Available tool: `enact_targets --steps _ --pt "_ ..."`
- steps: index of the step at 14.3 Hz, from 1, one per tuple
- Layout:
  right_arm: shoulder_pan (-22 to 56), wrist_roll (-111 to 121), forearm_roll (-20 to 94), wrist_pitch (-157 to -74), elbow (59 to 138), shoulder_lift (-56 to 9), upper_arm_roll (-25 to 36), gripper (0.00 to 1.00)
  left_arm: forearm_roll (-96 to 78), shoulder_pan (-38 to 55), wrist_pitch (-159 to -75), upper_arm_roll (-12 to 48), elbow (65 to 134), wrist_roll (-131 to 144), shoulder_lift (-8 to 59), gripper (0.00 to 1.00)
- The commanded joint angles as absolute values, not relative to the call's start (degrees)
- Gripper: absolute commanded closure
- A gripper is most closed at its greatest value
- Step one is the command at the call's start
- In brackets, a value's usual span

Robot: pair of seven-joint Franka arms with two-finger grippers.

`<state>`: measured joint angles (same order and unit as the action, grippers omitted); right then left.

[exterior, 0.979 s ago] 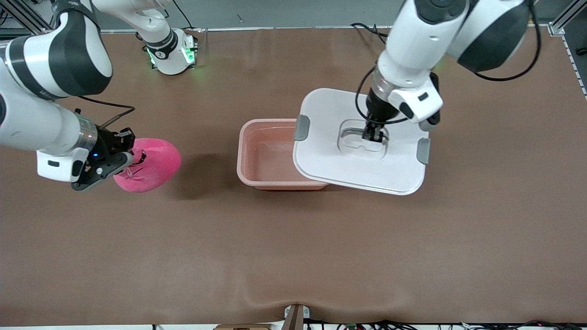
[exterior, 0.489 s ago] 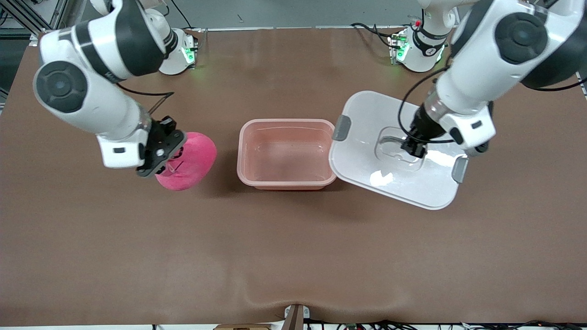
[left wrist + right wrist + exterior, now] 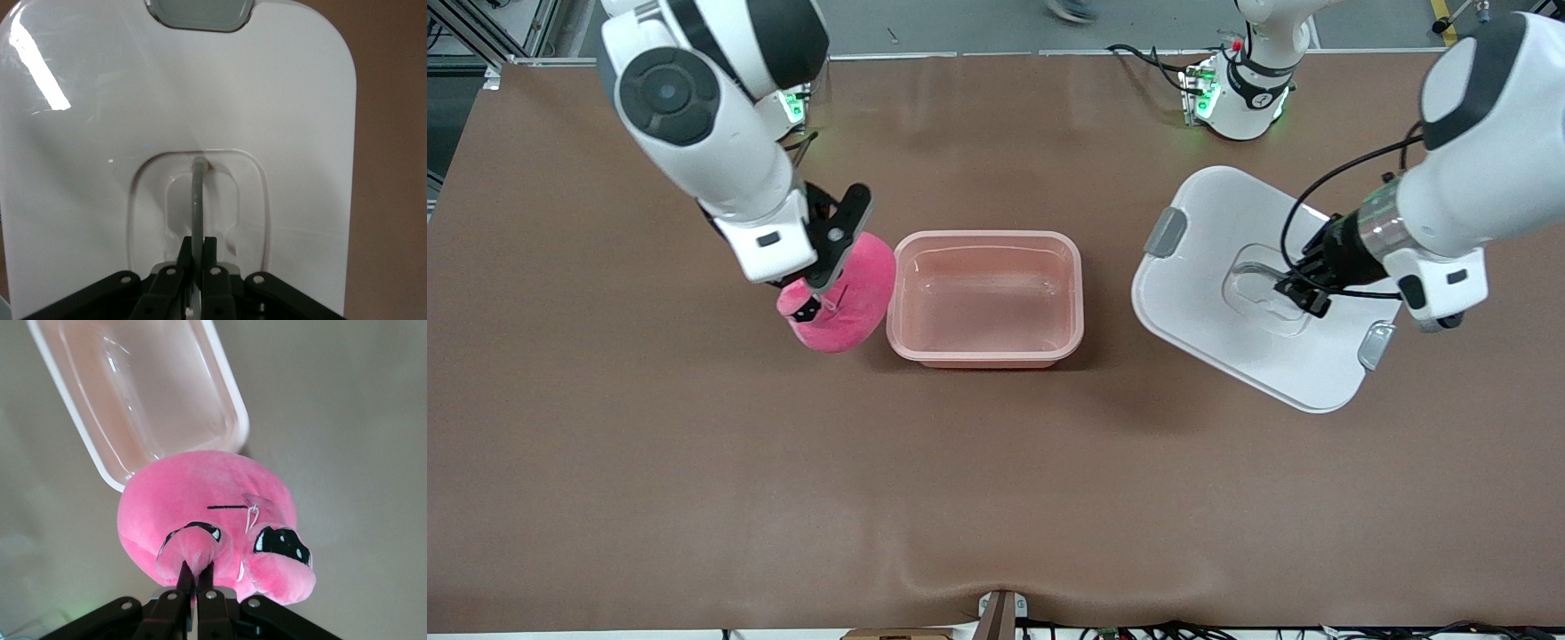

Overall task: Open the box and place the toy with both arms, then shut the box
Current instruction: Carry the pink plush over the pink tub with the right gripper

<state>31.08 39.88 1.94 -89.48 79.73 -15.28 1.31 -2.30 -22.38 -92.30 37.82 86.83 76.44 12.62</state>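
Note:
Next, my right gripper releases the bright pink toy, now hanging beside the box's rim, over the end of the pale pink box [image 3: 133,350] farthest from the white lid, so that it will tumble inside.
The pale pink box [image 3: 985,359] stands open and empty in the middle of the table. Its white lid [image 3: 1209,293] hangs tilted over the table toward the left arm's end. My left gripper [image 3: 1303,298] is shut on the lid's grey centre handle [image 3: 197,193], which sits pinched in the left gripper [image 3: 198,243]. The bright pink toy [image 3: 854,293] hangs just beside the box's rim on the right arm's side. My right gripper [image 3: 811,302] is shut on it. In the right wrist view the right gripper [image 3: 197,568] pinches a plush flap of the toy [image 3: 207,493], with the box [image 3: 230,393] just past it.
Grey clips [image 3: 1165,233] [image 3: 1376,345] sit on the lid's two short sides. Both arm bases [image 3: 1245,89] [image 3: 787,102] stand along the table edge farthest from the front camera. The brown table cover [image 3: 996,498] lies bare nearer the front camera.
The right arm carried the toy from the right arm's end up to the box's side. The left arm swung the lid off the box toward the left arm's end.

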Motion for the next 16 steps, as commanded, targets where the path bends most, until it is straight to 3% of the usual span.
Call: enact_targets --steps 1,9,16 --pt "34.8 41.7 2.7 -91.2 79.4 -14.8 1.9 1.0 -4.0 -25.1 -89.7 38.1 87.5 70.7 11.6 1.0" --pt "43.0 52.3 2.3 -94.2 80.1 -15.5 2.0 1.0 -4.0 -31.5 -85.3 38.0 88.3 56.3 12.2 1.0" --pt "43.4 64.0 1.8 -101.6 83.8 -15.8 2.2 1.0 -4.7 -33.6 -83.0 38.1 88.9 52.5 13.1 1.0"
